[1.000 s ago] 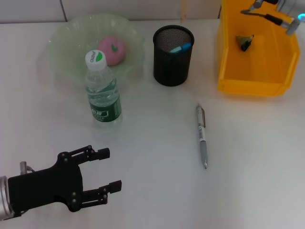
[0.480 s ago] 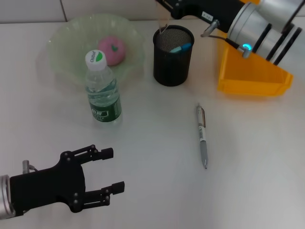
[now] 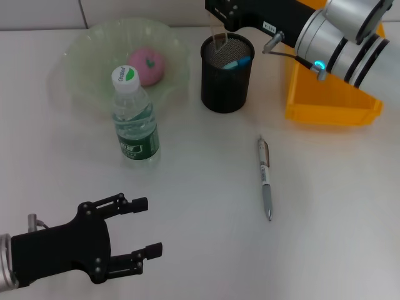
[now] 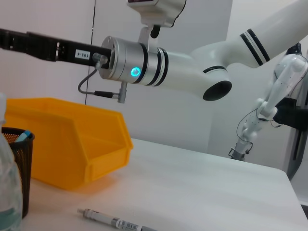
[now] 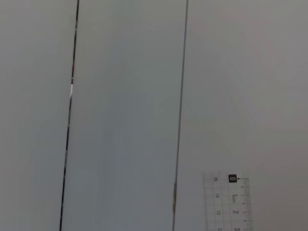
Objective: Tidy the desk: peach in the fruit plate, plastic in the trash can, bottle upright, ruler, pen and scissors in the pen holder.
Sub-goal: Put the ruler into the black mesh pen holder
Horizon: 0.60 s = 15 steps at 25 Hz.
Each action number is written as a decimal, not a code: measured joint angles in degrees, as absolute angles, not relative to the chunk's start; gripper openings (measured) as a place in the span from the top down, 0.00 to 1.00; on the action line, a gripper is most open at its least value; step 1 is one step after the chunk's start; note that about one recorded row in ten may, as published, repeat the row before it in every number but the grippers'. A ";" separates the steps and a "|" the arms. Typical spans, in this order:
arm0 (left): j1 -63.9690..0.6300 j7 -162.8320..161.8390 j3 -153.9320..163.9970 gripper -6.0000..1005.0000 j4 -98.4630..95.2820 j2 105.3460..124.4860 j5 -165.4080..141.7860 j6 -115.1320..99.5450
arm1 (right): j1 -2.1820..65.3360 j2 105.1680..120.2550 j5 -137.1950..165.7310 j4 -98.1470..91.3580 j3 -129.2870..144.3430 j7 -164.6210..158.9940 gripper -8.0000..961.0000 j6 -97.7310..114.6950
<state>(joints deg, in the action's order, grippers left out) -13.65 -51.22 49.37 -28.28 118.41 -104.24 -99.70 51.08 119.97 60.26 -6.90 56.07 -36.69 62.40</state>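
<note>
The clear ruler will leave my right gripper inside the black mesh pen holder (image 3: 222, 50), beside the blue-tipped item.
A pink peach (image 3: 147, 65) lies in the pale green fruit plate (image 3: 84, 59). In front of the plate a water bottle (image 3: 134, 115) stands upright. My right gripper (image 3: 219, 22) hangs over the black mesh pen holder (image 3: 227, 81), shut on a clear ruler (image 3: 216, 41) whose lower end reaches the holder's mouth; the ruler (image 5: 226, 202) also shows in the right wrist view. A blue-tipped item (image 3: 238, 62) stands in the holder; I cannot tell if it is the scissors. The pen (image 3: 265, 178) lies on the table. My left gripper (image 3: 150, 226) is open at the near left. The plastic is hidden.
The yellow trash can (image 3: 325, 100) stands at the back right, partly covered by my right arm (image 3: 337, 31). In the left wrist view the pen (image 4: 113, 222) lies in front of the trash can (image 4: 72, 149) and the pen holder (image 4: 14, 163).
My right arm swung from above the yellow trash can to above the pen holder, and the ruler now hangs at the holder's mouth. The left gripper barely moved.
</note>
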 joint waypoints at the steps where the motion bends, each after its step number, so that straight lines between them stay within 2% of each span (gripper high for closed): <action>1: -13.69 -51.22 49.39 0.22 -28.26 118.43 -104.24 -99.70 | 51.08 119.97 60.26 -6.90 56.07 -36.69 0.60 62.40; 15: -14.43 -51.88 49.81 0.22 -27.34 118.57 -104.23 -99.68 | 50.70 119.97 60.20 -5.48 56.33 -35.76 0.60 60.39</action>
<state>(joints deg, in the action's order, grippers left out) -14.43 -51.88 49.81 -27.34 118.57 -104.23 -99.68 50.70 119.97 60.20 -5.48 56.33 -35.77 60.39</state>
